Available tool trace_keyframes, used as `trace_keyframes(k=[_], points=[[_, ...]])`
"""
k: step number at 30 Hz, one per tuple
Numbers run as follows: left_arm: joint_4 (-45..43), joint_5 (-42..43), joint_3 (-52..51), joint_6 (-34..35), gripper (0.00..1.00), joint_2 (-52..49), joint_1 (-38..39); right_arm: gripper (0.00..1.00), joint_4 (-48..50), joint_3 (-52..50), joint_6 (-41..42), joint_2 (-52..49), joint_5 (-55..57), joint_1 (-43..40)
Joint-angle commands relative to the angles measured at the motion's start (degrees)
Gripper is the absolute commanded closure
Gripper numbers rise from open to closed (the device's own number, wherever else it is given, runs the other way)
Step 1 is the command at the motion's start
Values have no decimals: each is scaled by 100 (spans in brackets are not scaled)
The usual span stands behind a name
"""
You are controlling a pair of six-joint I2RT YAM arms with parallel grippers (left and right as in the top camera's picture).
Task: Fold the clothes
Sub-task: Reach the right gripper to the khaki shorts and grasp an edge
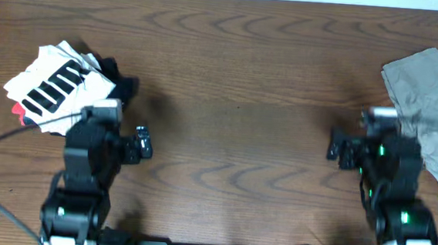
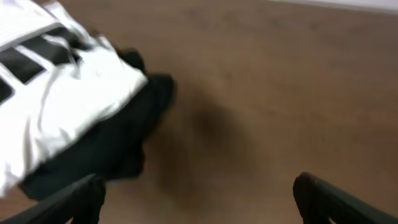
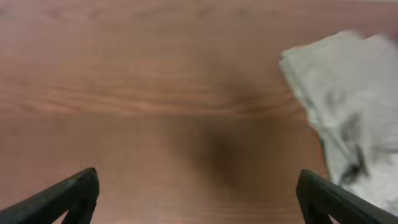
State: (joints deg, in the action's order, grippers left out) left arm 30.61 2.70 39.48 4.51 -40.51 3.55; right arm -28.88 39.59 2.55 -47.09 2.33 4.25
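The robot's right gripper needs to press down on the khaki shorts (image 1: 395, 77) (image 3: 306, 67) with its fingers shut and drag them toward the middle of the table, since they lie far over at the right side.
The khaki grey-olive shorts (image 1: 433, 106) lie crumpled at the table's right edge; they also show at the right of the right wrist view (image 3: 348, 106). My right gripper (image 1: 375, 129) is open and empty, just left of the shorts over bare wood; its fingers (image 3: 199, 193) are wide apart. My left gripper (image 1: 100, 106) is open and empty, its fingers (image 2: 199, 199) spread over bare wood beside the left pile.
A white garment with black stripes (image 1: 55, 86) lies at the far left on top of a black garment (image 1: 120, 81); both show in the left wrist view, white (image 2: 56, 93), black (image 2: 124, 137). The wooden table (image 1: 236, 100) spans between the arms.
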Motion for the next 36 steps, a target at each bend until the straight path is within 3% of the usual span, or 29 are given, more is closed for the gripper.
trace_keyframes(k=[1, 3, 4, 5, 6, 8, 10, 13, 23, 36], points=[[221, 660, 560, 46, 2, -426, 13, 1, 24, 673, 31, -741, -627, 31], [199, 756, 651, 46, 2, -551, 13, 3, 492, 807, -9, -1115, -509, 20], [164, 721, 651, 46, 2, -575, 11, 10, 804, 815, -9, -1281, -361, -4], [144, 656, 651, 44, 2, -605, 11, 27, 1172, 815, -4, -1486, -94, -50], [129, 546, 651, 46, 2, -649, 13, 53, 1528, 826, 17, -1722, 225, -116], [129, 376, 651, 46, 2, -728, 13, 85, 1991, 940, 72, -2197, 680, -293], [125, 369, 651, 46, 2, -807, 13, 93, 2251, 1193, 81, -2741, 802, -533], [76, 369, 651, 46, 2, -920, 13, 99, 2433, 1757, 79, -3650, 894, -951], [-94, 372, 651, 46, 2, -1209, 13, 98, 2916, 3416, 37, -6312, 988, -1967], [-122, 372, 651, 46, 2, -1351, 13, 93, 3049, 3733, 120, -7960, 1023, -2771]])
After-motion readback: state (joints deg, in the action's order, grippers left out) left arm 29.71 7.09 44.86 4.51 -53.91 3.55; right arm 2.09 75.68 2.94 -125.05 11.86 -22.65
